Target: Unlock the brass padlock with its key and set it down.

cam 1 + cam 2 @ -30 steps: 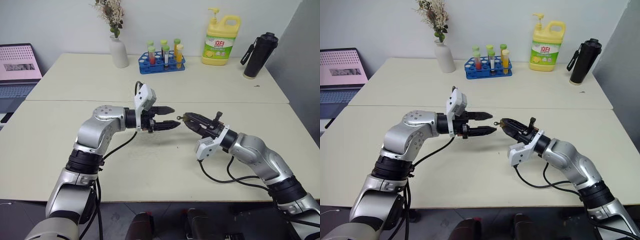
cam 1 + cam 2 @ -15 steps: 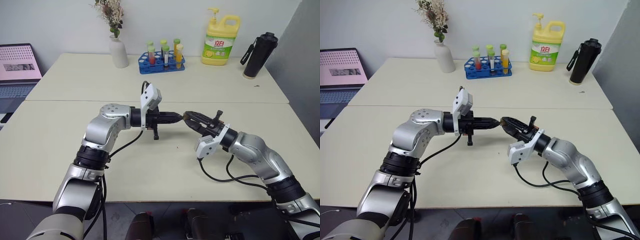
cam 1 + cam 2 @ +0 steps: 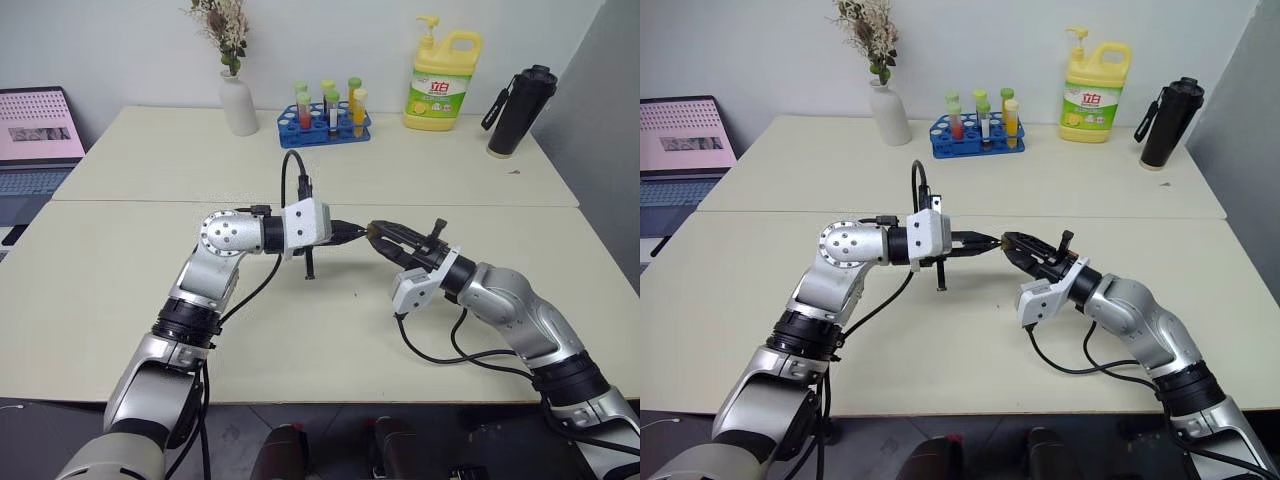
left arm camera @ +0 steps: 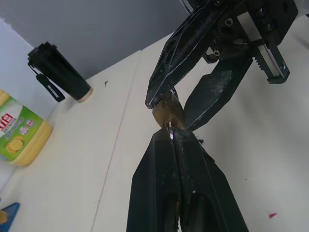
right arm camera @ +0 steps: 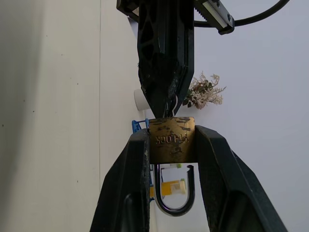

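Note:
The padlock's shackle is open but sits between the fingers of my right gripper, so next my left gripper leaves the key and grabs the padlock's body [image 5: 172, 140].
The brass padlock [image 5: 171, 140] is clamped by its sides between the fingers of my right gripper [image 3: 378, 232], held above the middle of the table. Its silver shackle [image 5: 174, 200] points back toward the wrist between those fingers; whether it is latched I cannot tell. My left gripper [image 3: 350, 231] meets the padlock tip to tip from the left, shut on the key [image 4: 170, 126], a small grey stub sticking out of the padlock's body [image 4: 169, 112]. Most of the key is hidden by the fingertips [image 4: 166, 145].
At the back of the cream table [image 3: 300, 330] stand a white vase with dried flowers [image 3: 238, 100], a blue rack of test tubes [image 3: 325, 118], a yellow detergent bottle [image 3: 442, 82] and a black flask [image 3: 518, 110]. A laptop [image 3: 35, 135] sits off to the left.
My left gripper went from open to shut on the key at the padlock, and its wrist rolled. The right arm with the padlock stayed still.

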Available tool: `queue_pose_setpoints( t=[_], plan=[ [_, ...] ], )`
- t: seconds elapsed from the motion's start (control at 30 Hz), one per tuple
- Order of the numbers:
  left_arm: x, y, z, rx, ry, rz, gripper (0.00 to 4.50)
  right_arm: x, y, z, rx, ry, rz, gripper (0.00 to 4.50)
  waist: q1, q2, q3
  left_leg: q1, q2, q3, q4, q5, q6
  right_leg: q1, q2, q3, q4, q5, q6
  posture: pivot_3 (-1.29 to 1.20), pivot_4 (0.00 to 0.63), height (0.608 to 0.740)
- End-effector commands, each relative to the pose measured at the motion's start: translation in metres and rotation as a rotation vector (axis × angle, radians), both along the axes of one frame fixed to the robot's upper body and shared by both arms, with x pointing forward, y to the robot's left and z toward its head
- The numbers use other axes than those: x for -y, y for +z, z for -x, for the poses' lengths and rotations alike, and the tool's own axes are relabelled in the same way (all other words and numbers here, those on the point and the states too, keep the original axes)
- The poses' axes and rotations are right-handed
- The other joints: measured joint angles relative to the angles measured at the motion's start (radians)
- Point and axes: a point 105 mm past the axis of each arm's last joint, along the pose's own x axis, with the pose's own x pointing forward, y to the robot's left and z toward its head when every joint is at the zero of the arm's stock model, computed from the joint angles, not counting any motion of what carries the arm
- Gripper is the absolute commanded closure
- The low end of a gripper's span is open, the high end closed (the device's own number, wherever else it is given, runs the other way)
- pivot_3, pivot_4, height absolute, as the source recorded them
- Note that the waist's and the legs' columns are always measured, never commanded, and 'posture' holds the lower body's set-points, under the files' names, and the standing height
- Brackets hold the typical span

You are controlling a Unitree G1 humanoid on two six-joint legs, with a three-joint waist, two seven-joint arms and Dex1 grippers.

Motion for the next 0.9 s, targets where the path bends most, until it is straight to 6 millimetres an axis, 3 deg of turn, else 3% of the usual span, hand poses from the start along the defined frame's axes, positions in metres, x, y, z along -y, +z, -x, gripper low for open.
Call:
queue_pose_setpoints(
  t=[0.03, 0.23, 0.33, 0.53, 0.73, 0.9],
  plan=[
    [0.002, 0.011, 0.000, -0.040, -0.006, 0.060, 4.50, -0.009, 0.011, 0.010, 0.033, 0.057, -0.034, 3.56, 0.000, 0.000, 0.000, 0.000, 0.000, 0.000, 0.000, 0.000, 0.000, 0.000, 0.000, 0.000, 0.000, 0.000, 0.000, 0.00, 0.150, 0.740],
    [0.001, 0.012, 0.002, -0.166, -0.005, 0.090, 4.50, -0.008, 0.012, 0.010, 0.037, 0.059, -0.031, 3.56, -0.001, 0.000, 0.000, 0.000, 0.000, -0.001, 0.000, 0.000, 0.000, 0.000, 0.000, 0.000, 0.000, 0.000, 0.000, 0.00, 0.150, 0.740],
    [-0.004, 0.011, -0.001, -0.308, 0.017, 0.101, 3.92, -0.008, 0.011, 0.010, 0.036, 0.061, -0.027, 3.56, -0.001, 0.000, 0.000, 0.000, 0.000, -0.001, 0.000, 0.000, 0.000, 0.000, 0.000, 0.000, 0.000, 0.000, 0.000, 0.00, 0.150, 0.740],
    [-0.016, 0.011, 0.007, -0.513, 0.034, 0.122, 2.22, -0.007, 0.009, 0.010, 0.024, 0.057, -0.026, 3.56, -0.003, 0.000, 0.000, 0.000, 0.001, -0.001, 0.000, 0.000, 0.000, 0.000, 0.001, -0.001, 0.000, -0.002, 0.003, 0.00, 0.150, 0.740],
    [-0.007, 0.018, 0.010, -0.579, 0.041, 0.184, 2.18, -0.009, 0.009, 0.010, 0.019, 0.067, -0.028, 3.56, -0.001, 0.000, 0.000, 0.000, 0.001, -0.002, 0.001, 0.000, 0.000, 0.000, 0.000, -0.001, 0.001, -0.002, 0.003, 0.00, 0.150, 0.740],
    [0.000, 0.010, 0.006, -0.564, 0.066, 0.165, 2.18, -0.011, 0.010, 0.012, 0.022, 0.080, -0.026, 3.56, 0.000, 0.000, 0.000, 0.000, 0.001, -0.002, 0.001, 0.000, 0.000, 0.000, 0.000, -0.001, 0.001, -0.002, 0.003, 0.00, 0.150, 0.740]
  ],
)
